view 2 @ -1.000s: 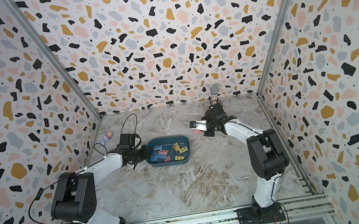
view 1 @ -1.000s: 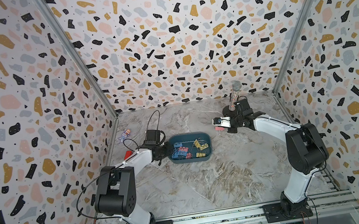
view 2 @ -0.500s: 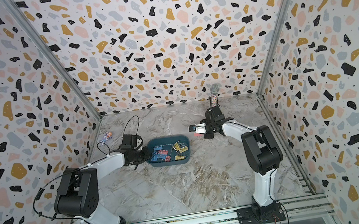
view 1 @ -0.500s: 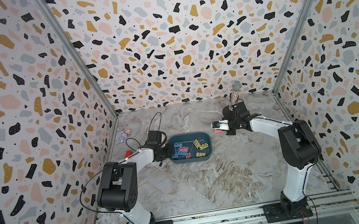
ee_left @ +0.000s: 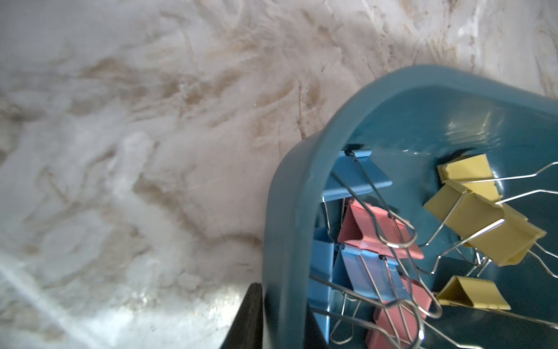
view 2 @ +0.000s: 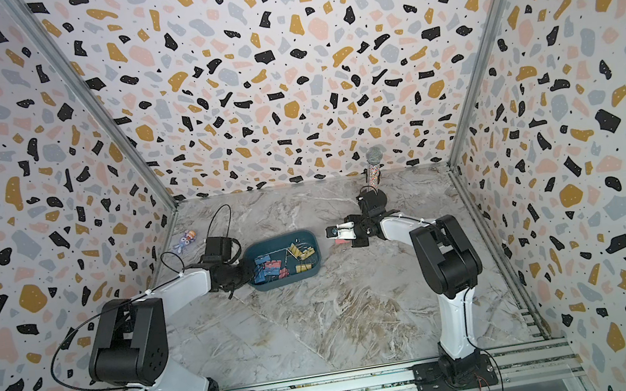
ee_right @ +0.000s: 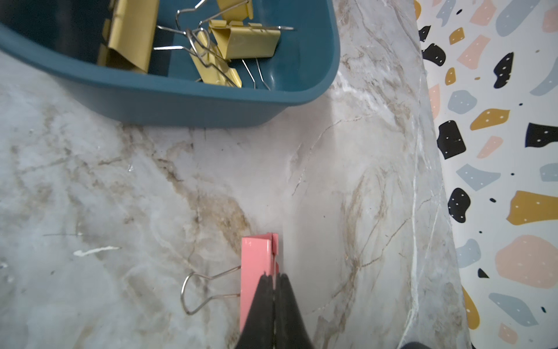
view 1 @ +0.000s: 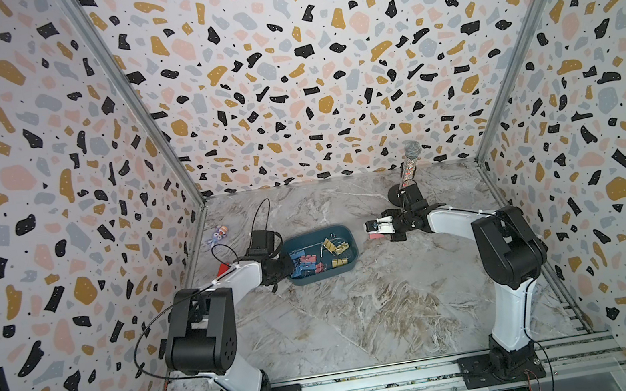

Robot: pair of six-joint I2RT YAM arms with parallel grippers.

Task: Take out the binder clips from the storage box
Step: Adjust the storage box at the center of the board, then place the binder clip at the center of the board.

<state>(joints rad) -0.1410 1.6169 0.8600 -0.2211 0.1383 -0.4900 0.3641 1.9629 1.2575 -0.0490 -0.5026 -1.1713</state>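
The robot's right gripper should release the pink binder clip, now held low over the floor, on the marble floor (view 1: 366, 223) (ee_right: 331, 239) between the storage box and the microphone-like stick.
The storage box (view 1: 327, 273) (view 2: 288, 282) is a dark teal tub on the marble floor, left of centre. Inside lie several binder clips (view 1: 314, 257) (view 2: 279, 262) in blue, pink and yellow (ee_left: 377, 229). My left gripper (view 1: 288, 265) (view 2: 251, 272) (ee_left: 280, 302) is shut on the tub's left wall (ee_left: 287, 241), one finger (ee_left: 249, 317) outside and the other inside. Right of the tub, my right gripper (view 1: 370, 226) (view 2: 331, 231) (ee_right: 274, 275) is shut on a pink binder clip (view 1: 374, 235) (ee_right: 256, 263) low over the floor, its wire handle (ee_right: 199, 290) sticking sideways.
A small purple toy figure (view 1: 218, 234) lies near the left wall, and a red block (view 1: 223, 266) peeks out behind my left arm. A microphone-like stick (view 1: 410, 165) stands by the back wall behind my right arm. Cables (view 1: 264, 216) loop over my left wrist.
My left gripper has closed onto the tub's wall. My right gripper has drifted left and lower with the pink clip still in it.
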